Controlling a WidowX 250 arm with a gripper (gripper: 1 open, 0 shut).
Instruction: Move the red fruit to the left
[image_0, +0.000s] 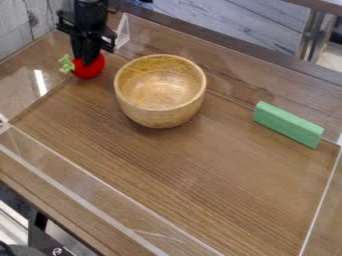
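The robot's gripper should release the red fruit on the table (100, 61) next to the far rim of the wooden bowl.
The red fruit (87, 67), small and round with a green leafy stem poking out on its left, sits low at the far left of the wooden table, left of the wooden bowl (160, 90). My black gripper (88, 58) points down onto it from above and is shut on it. The fingertips hide the fruit's top. Whether the fruit touches the tabletop I cannot tell.
A green rectangular block (289, 123) lies at the right. Clear plastic walls (40, 80) fence the table on the left, front and right sides. Bare wood stretches across the front half.
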